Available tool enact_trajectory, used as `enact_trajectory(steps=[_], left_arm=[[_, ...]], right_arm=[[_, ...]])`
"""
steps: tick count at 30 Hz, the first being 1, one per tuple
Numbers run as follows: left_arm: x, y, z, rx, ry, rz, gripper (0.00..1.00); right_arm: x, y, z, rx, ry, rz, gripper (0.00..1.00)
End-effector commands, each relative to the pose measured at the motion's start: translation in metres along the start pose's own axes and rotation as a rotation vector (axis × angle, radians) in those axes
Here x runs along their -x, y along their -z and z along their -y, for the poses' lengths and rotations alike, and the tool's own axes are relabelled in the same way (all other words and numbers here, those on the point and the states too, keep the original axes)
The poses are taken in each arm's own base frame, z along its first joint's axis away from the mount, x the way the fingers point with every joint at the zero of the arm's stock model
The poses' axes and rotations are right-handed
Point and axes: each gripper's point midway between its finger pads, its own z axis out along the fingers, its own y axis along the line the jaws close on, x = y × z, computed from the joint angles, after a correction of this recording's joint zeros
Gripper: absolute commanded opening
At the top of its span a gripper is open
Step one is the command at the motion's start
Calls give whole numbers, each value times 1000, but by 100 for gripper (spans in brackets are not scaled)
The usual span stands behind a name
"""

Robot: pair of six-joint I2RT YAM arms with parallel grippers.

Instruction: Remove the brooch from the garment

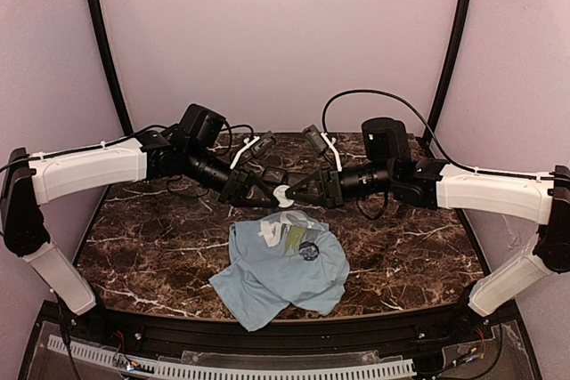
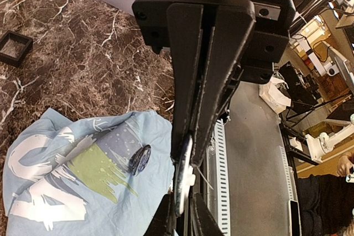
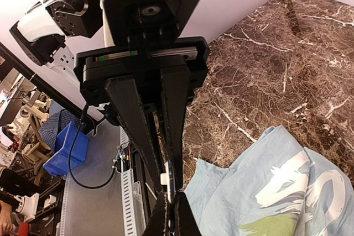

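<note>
The thin pin slants from the disc's white back past my right gripper's pinch, so next I open it and close around disc and pin together point(image 3: 168, 192).
A light blue printed shirt point(image 1: 272, 278) lies crumpled on the marble table. A small round dark brooch point(image 1: 309, 251) sits on its print; in the left wrist view point(image 2: 140, 159) it shows tilted on the cloth. Above the shirt's far edge my left gripper point(image 1: 274, 194) and right gripper point(image 1: 290, 194) meet tip to tip. Both are shut on one thin round disc point(image 2: 182, 180) with a dark face and a white back with a clasp. It shows white from above point(image 1: 281, 195) and edge-on in the right wrist view point(image 3: 169, 179). The shirt shows there too point(image 3: 287, 192).
A small square black tray point(image 2: 14, 47) sits on the marble beyond the shirt. Dark cables loop over the back of the table point(image 1: 374, 95). A white slotted cable duct point(image 1: 267, 369) runs along the near edge.
</note>
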Motion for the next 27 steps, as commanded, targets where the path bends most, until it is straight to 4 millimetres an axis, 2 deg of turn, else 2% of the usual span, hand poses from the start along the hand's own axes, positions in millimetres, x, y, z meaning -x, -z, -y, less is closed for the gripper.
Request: enact_trajectory(steps=[1,2,6,14,23,27], left_arm=[[-2,-1,2,-14,2,-4,6],[-2,-1,2,-16,1,-4,3],[-1,-1,6,-42,4,-1,1],[4,4,10,-88,23,21,1],[8,9,10,-107,40,33,1],[8,9,9,-110,49,33,1]], right_arm=[[8,-4,-7,26,29,14,0],[7,-5,-7,26,28,11,0],[7,-4,-5,13,28,10,2],[8,6,-5,-33,50,24,32],[7,15,-10,-46,62,40,51],[0,12,-7,-62,64,12,58]])
